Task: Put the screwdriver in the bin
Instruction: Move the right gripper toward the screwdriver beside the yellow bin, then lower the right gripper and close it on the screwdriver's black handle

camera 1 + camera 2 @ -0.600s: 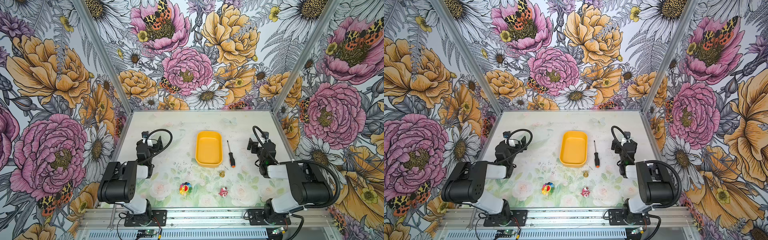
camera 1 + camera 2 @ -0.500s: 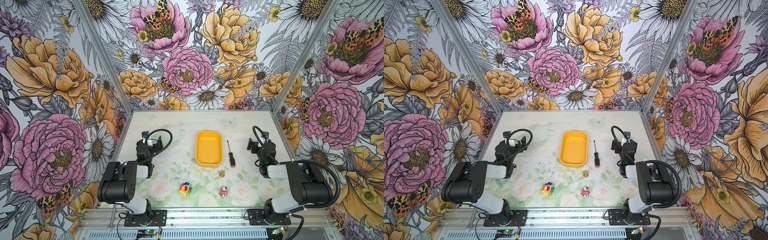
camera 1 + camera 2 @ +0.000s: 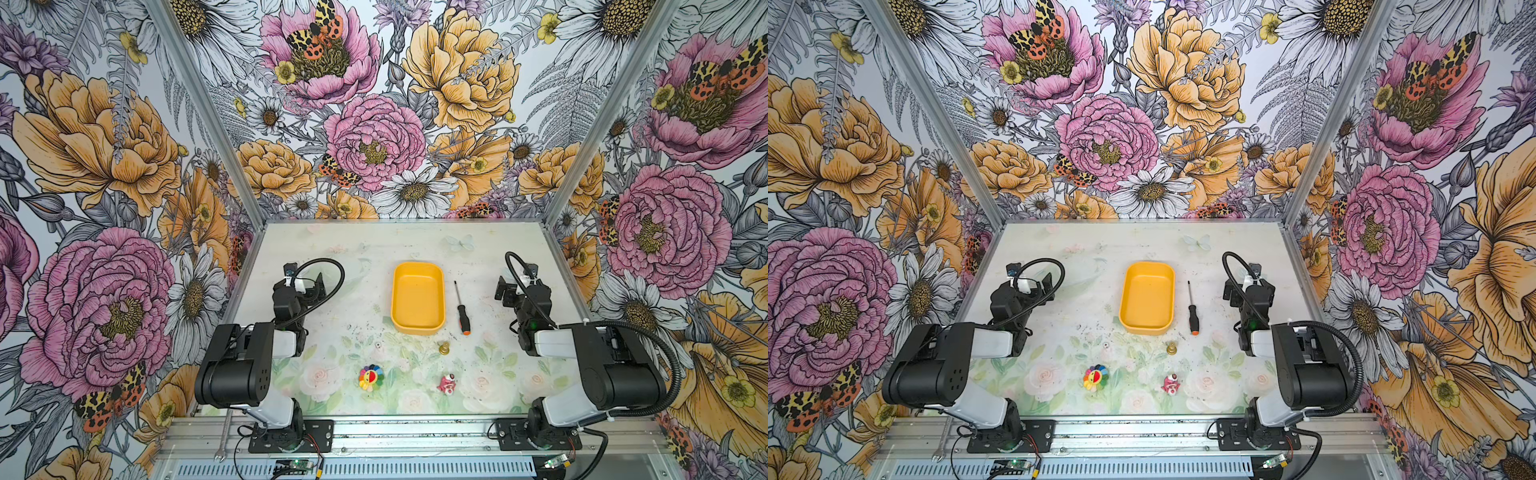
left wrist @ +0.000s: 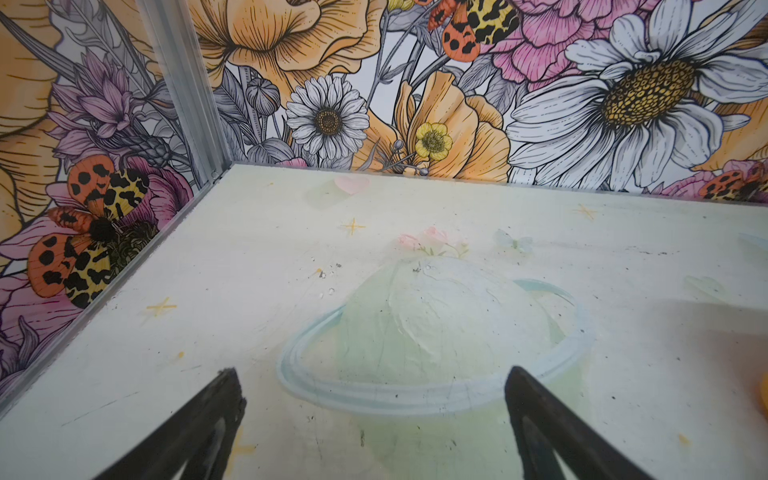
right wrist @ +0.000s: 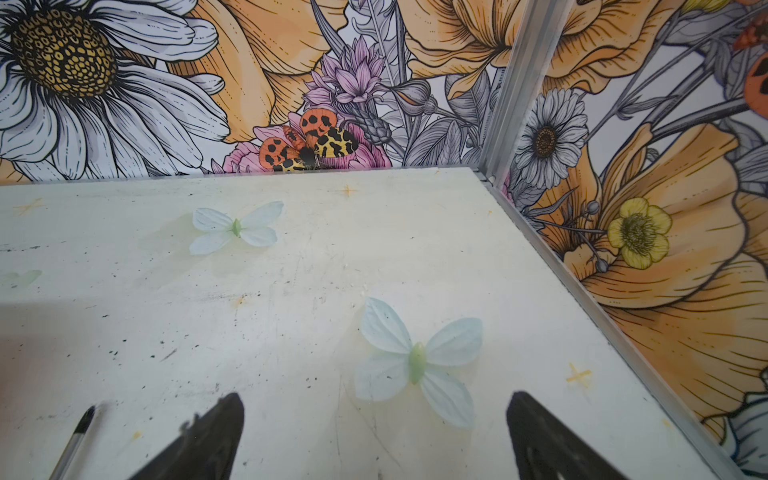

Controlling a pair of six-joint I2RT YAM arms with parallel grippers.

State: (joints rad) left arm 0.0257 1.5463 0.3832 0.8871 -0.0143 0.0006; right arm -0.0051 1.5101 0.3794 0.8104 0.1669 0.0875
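Observation:
The robot's right gripper needs to close on the screwdriver's black handle [image 3: 464,321], on its thick part just ahead of the orange cap.
The yellow-orange bin [image 3: 417,331] [image 3: 1145,330] stands empty in the middle of the table in both top views. The screwdriver [image 3: 462,309] [image 3: 1192,309] lies flat on the table just right of it, shaft pointing to the back wall, orange cap nearest the front. My right gripper [image 3: 505,286] [image 5: 374,395] hovers open to the right of the screwdriver, clear of it; only the shaft tip [image 5: 77,436] shows in the right wrist view. My left gripper [image 3: 307,282] [image 4: 372,370] is open and empty, left of the bin; a sliver of the bin [image 4: 764,395] shows in the left wrist view.
In front of the bin lie a small brass piece [image 3: 444,348], a rainbow flower toy [image 3: 370,377], a pink toy [image 3: 447,383] and a tiny white bit [image 3: 377,345]. A silver wrench [image 3: 222,436] rests on the front rail. Flowered walls close three sides.

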